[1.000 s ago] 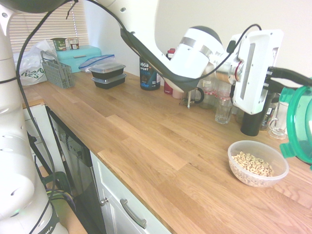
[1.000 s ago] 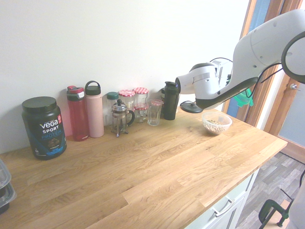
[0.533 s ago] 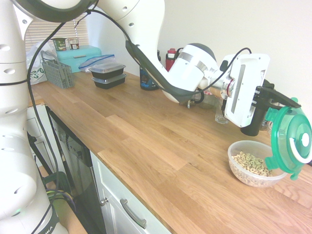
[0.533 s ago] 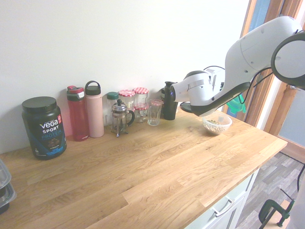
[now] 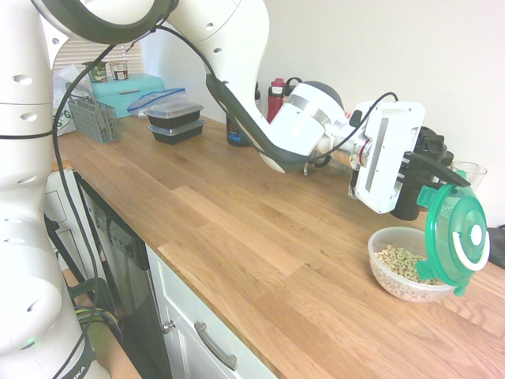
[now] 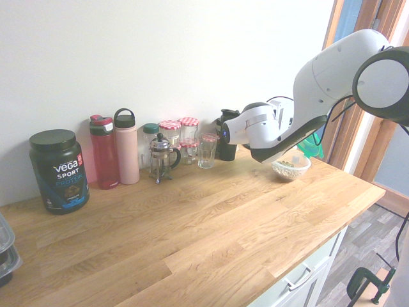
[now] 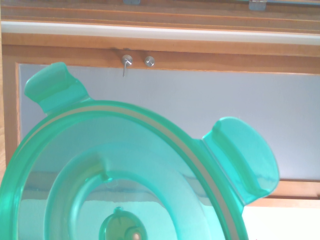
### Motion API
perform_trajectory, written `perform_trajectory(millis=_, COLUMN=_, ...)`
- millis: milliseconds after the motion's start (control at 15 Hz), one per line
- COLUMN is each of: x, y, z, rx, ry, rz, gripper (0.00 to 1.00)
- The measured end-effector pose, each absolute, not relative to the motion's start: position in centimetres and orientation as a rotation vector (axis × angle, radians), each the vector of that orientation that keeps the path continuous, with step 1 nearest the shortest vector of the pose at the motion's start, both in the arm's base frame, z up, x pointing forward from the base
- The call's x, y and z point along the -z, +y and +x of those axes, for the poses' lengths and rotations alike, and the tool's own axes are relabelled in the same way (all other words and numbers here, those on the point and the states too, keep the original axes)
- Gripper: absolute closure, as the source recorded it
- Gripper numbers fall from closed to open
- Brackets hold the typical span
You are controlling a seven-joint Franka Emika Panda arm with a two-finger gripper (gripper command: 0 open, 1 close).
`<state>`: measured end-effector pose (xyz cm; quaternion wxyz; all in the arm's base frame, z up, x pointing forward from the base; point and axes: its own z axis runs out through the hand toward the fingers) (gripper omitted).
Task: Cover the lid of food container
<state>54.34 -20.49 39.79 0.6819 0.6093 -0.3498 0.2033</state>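
Next, my gripper lets go of the green lid across the open rim of the clear container (image 5: 412, 249), over the cereal rings.
The round green translucent lid (image 5: 455, 239) hangs almost on edge, its white ring facing right, just above the right rim of the food container (image 5: 408, 265). My gripper (image 5: 436, 181) is shut on the lid's top edge, fingers pointing right. The clear round container holds beige cereal rings and stands on the wooden counter near its right end. In the second exterior view the container (image 6: 291, 166) sits under the arm, with a bit of the green lid (image 6: 311, 146) showing behind it. The lid (image 7: 125, 180) with its clip tabs fills the wrist view.
A black bottle (image 5: 413, 185) and a glass (image 5: 469, 171) stand against the wall behind the container. Further along the wall are jars, a french press (image 6: 160, 158), bottles (image 6: 125, 155) and a protein tub (image 6: 58, 171). Black meal boxes (image 5: 174, 119) lie at the far left. The counter's front edge (image 5: 260, 347) is close.
The arm has swung the lid leftward and down from beyond the counter's right end to just over the container's right rim. The grip stayed shut.
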Motion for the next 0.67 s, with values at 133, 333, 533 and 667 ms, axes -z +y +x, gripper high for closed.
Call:
perform_trajectory(millis=133, x=-39.6, y=-20.1, z=54.5, rx=-0.459, ry=-0.778, rz=1.372, gripper=1.00)
perform_trajectory(millis=333, x=-39.2, y=-19.9, z=55.1, rx=-0.488, ry=-0.776, rz=1.399, gripper=1.00)
perform_trajectory(millis=533, x=-39.0, y=-19.5, z=55.4, rx=-0.503, ry=-0.772, rz=1.414, gripper=0.00)
perform_trajectory(millis=667, x=-38.7, y=-19.0, z=55.6, rx=-0.515, ry=-0.768, rz=1.430, gripper=0.00)
